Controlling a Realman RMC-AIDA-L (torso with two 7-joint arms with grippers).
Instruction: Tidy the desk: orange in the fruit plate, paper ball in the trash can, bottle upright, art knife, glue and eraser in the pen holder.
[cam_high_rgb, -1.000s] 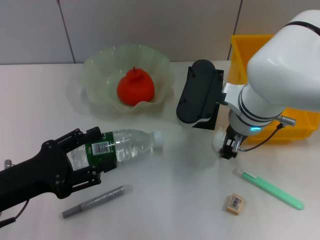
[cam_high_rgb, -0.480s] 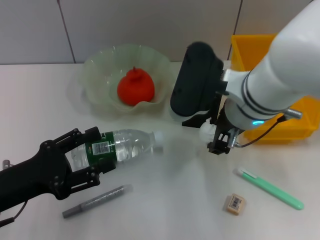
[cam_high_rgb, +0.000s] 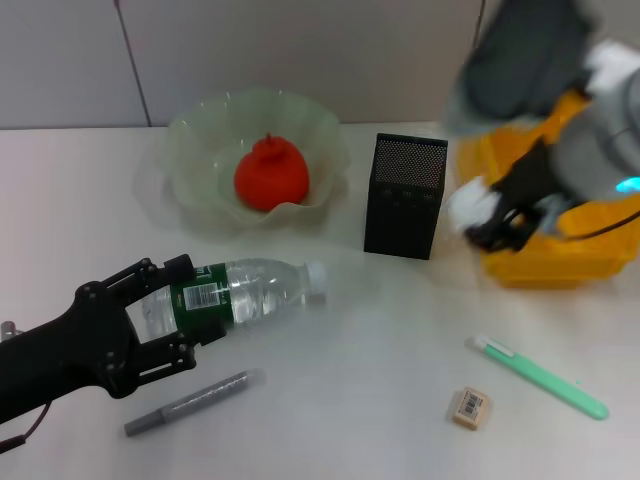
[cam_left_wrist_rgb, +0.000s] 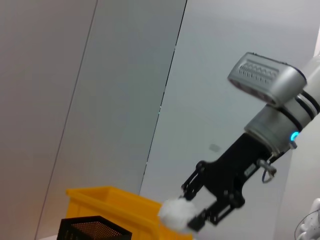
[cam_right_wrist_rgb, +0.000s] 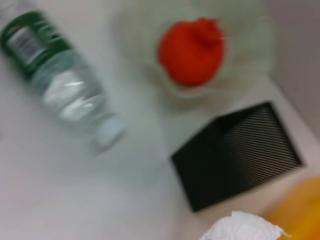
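Observation:
The robot's right gripper should drop the paper ball inside the trash can (cam_high_rgb: 503, 152), against the side closest to the pen holder.
My right gripper (cam_high_rgb: 492, 222) is shut on the white paper ball (cam_high_rgb: 468, 204) and holds it in the air over the left edge of the yellow trash can (cam_high_rgb: 560, 268). The left wrist view also shows the right gripper (cam_left_wrist_rgb: 194, 216) and the ball (cam_left_wrist_rgb: 176, 214). My left gripper (cam_high_rgb: 165, 315) is open at the green-labelled end of the bottle (cam_high_rgb: 262, 288), which lies on its side. The orange (cam_high_rgb: 270, 175) sits in the fruit plate (cam_high_rgb: 200, 135). The black pen holder (cam_high_rgb: 405, 195) stands upright. The glue (cam_high_rgb: 190, 402), art knife (cam_high_rgb: 540, 377) and eraser (cam_high_rgb: 468, 407) lie on the desk.
The right wrist view shows the bottle (cam_right_wrist_rgb: 65, 85), the orange (cam_right_wrist_rgb: 192, 50), the pen holder (cam_right_wrist_rgb: 240, 155) and the paper ball (cam_right_wrist_rgb: 240, 227) beside the trash can (cam_right_wrist_rgb: 300, 205). A grey wall runs behind the desk.
My right gripper has lifted the paper ball from the desk in front of the pen holder and carried it up and right to the trash can. The left arm and bottle have not moved.

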